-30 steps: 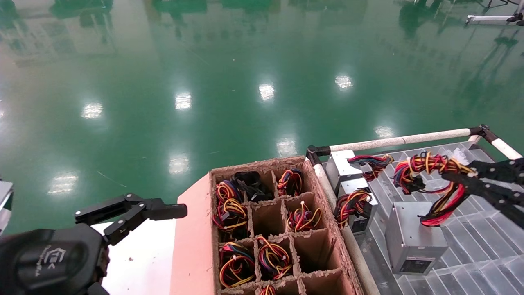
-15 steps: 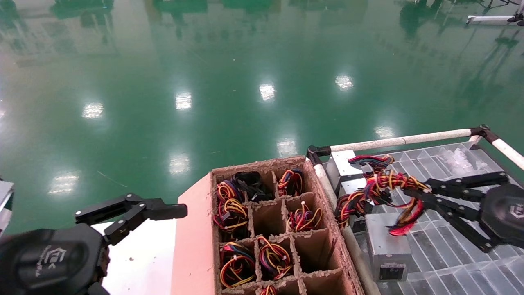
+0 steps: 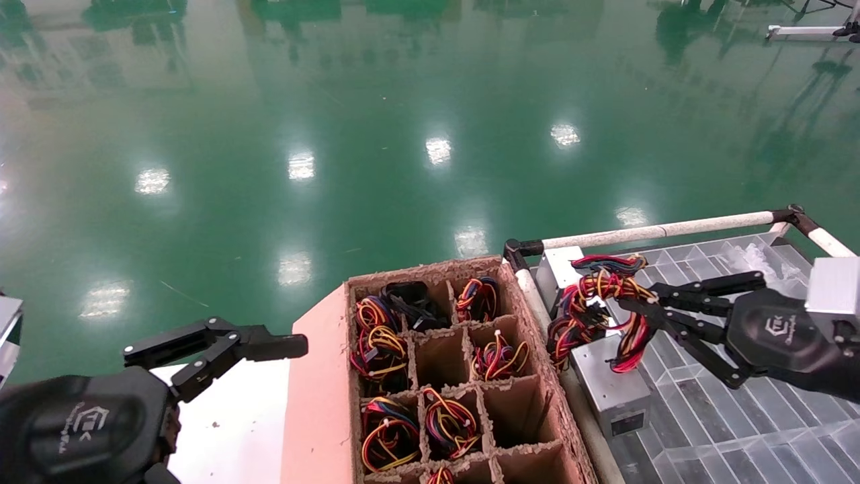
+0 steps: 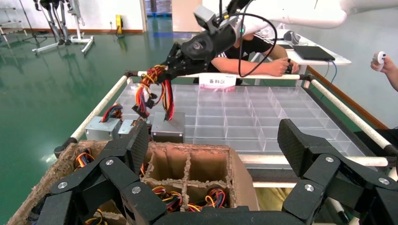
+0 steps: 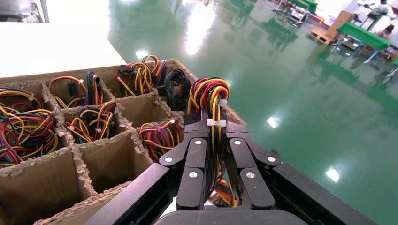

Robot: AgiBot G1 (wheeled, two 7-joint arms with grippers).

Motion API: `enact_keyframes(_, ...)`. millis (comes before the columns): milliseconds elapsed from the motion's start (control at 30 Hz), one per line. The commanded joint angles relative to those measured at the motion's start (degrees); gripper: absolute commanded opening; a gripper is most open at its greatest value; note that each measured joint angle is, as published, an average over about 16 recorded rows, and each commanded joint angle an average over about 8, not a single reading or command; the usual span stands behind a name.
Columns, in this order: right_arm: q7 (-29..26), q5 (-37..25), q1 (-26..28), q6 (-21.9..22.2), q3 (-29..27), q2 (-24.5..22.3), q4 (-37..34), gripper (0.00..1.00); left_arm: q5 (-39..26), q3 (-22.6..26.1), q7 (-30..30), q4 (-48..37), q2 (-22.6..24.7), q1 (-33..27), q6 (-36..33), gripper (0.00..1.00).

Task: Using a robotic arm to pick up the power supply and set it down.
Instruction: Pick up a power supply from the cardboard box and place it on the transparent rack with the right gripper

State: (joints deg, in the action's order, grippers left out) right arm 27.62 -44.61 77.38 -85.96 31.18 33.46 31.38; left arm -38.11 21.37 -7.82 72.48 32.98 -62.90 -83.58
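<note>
Next, I set the power supply down with my right gripper on the clear tray [image 3: 630, 410] next to the white pipe rail along the cardboard box.
The power supply [image 3: 608, 390] is a silver-grey metal box hanging tilted by its bundle of red, yellow and black wires [image 3: 605, 296]. My right gripper [image 3: 638, 299] is shut on that bundle, just right of the brown divided cardboard box [image 3: 430, 269]. The right wrist view shows the wires [image 5: 209, 93] pinched between the right gripper [image 5: 213, 119]. From the left wrist view, the power supply [image 4: 167, 131] hangs low over the clear tray beside the box's edge. At the lower left, my left gripper [image 3: 215, 343] stays parked, open and empty [image 4: 216, 145].
Several box cells hold wire bundles [image 3: 386, 433]; some cells are bare. A clear divided tray [image 3: 739, 417] with a white pipe rail [image 3: 658, 232] lies on the right, another power supply [image 3: 561, 269] at its far left corner. A person [image 4: 248, 51] sits behind the tray.
The right gripper has carried the power supply left across the tray to the cardboard box's right edge. The left arm has not moved.
</note>
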Motion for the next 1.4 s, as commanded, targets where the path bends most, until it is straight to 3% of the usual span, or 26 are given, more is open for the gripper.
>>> enact_keyframes(33,0.79,-0.17,0.43,-0.73,0.16,0.92,-2.11,0.00,0.00,0.00,0.00,0.00,0.00,0.00,0.00,1.00)
enact_keyframes(533,6.82,2.31,-0.58,-4.39,-0.35,4.43,-14.82,0.00,0.01,0.01,0.00,0.00,0.00,0.00,0.00,1.00)
enact_keyframes(1100,9.09,8.33,-7.22,-4.77,-1.17,3.06,-17.59,0.03,0.01,0.02,0.01,0.00,-0.01,0.00,0.01,1.00)
enact_keyframes(1200,9.14,8.99,-7.99,-4.72,-1.14,3.00,-17.75,0.18,0.01,0.02,0.01,0.00,-0.01,0.00,0.01,1.00)
enact_keyframes(1400,9.58,10.12,-9.23,-4.68,-1.12,2.80,-18.18,0.85,0.02,0.02,0.01,0.00,-0.01,0.00,0.01,1.00)
